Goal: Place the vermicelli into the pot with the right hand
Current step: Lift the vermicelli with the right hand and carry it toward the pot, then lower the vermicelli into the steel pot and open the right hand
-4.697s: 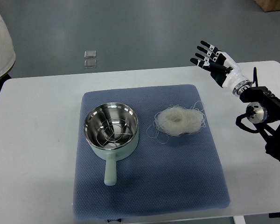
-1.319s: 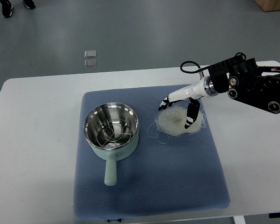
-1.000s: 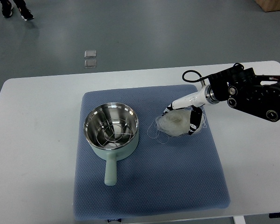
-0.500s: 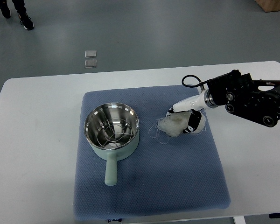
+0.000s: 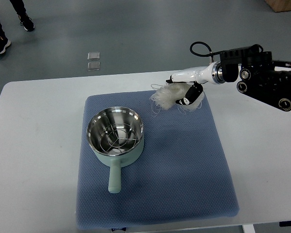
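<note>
My right gripper is going to release the vermicelli, now hanging above the mat's far edge, on the wire rack inside the steel pot (image 5: 115,134).
A pale tangle of vermicelli (image 5: 166,96) hangs in the air above the far edge of the blue mat (image 5: 184,170), loose strands trailing below it. My right hand (image 5: 180,92) is shut on it, the white and black arm reaching in from the right. A steel pot (image 5: 115,133) with a mint-green body and handle stands on the mat's left half, a wire rack inside it. The vermicelli is to the right of the pot and farther back, apart from it. No left arm shows.
The mat lies on a white table (image 5: 34,145). Two small clear squares (image 5: 93,61) lie on the grey floor beyond the table. A person's legs (image 5: 0,24) show at the top left corner.
My right hand closed around the vermicelli on the mat, then lifted it up and toward the table's far side. The pot has stayed put.
</note>
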{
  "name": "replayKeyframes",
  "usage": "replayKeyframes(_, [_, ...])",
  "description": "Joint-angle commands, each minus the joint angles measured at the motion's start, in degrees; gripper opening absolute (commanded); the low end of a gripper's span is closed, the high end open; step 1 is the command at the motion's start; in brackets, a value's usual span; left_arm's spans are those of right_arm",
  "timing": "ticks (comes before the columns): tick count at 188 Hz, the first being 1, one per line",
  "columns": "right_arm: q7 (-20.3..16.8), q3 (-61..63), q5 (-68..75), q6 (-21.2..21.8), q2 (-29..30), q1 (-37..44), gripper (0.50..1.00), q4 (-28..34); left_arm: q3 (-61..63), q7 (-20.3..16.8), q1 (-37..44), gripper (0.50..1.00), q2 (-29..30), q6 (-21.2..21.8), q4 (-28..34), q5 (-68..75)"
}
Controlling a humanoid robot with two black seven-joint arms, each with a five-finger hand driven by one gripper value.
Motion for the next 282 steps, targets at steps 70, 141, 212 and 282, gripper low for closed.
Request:
replayKeyframes(70, [0.0,0.4,6.94,0.45,7.35,9.65,0.5,2.64,-0.09,-0.01,0.0,1.0,0.0,0.0,-0.09,-0.01])
replayKeyframes(141, [0.18,-3.03,6.58,1.59,15.09,8.07,0.5,1.94,-0.09,-0.01,0.0,1.0,0.0,0.0,0.0,-0.01])
replayKeyframes(212, [0.18,-3.38,6.23,1.94,15.44,6.66,0.842,1.5,-0.01,-0.01,-0.43,1.0,0.0,0.09,0.0,-0.01])
replayKeyframes(282, [0.09,-2.59,6.67,1.94,14.38,6.83,0.879,1.15,-0.01,-0.01,-0.61,1.0,0.0,0.09,0.0,-0.01])
